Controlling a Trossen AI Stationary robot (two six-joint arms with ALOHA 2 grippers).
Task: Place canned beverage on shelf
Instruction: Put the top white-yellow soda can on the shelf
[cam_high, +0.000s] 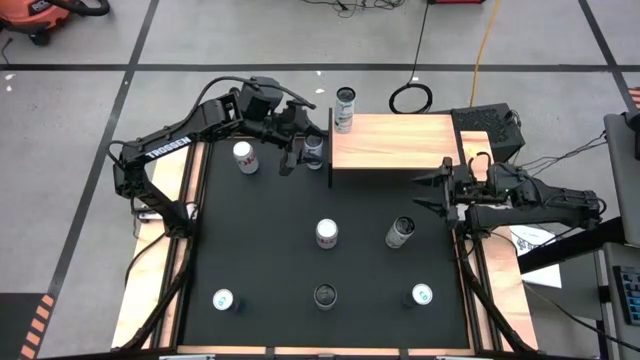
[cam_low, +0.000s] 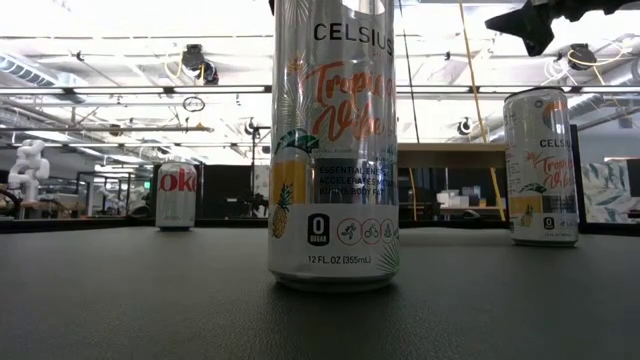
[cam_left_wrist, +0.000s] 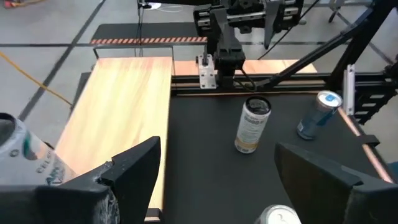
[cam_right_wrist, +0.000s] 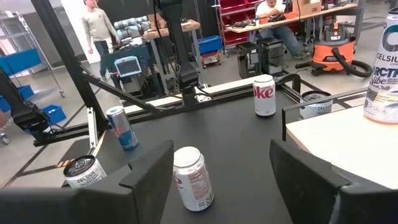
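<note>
The can with the black top stands upright. My right gripper needs to go to it next and close around the can's upper body (cam_high: 402, 231), just below its rim.
The shelf (cam_high: 395, 142) is a light-wood platform with a black left edge, at the mat's far right. One Celsius can (cam_high: 345, 108) stands upright on its far left corner and also shows in the right wrist view (cam_right_wrist: 385, 68). A second can (cam_high: 314, 150) stands on the mat against the shelf's left edge. My left gripper (cam_high: 296, 145) is open right beside that can, on the side away from the shelf. The can is mostly hidden under one finger (cam_left_wrist: 127, 174) in the left wrist view. My right gripper (cam_high: 432, 190) is open and empty off the shelf's near right corner.
Several more cans stand on the black mat (cam_high: 260, 250). They include a Coke can (cam_high: 245, 157), a white can (cam_high: 327, 232), a tilted-looking can (cam_high: 400, 232), and three along the near edge (cam_high: 325, 295). People are in the room beyond the table (cam_right_wrist: 93, 25).
</note>
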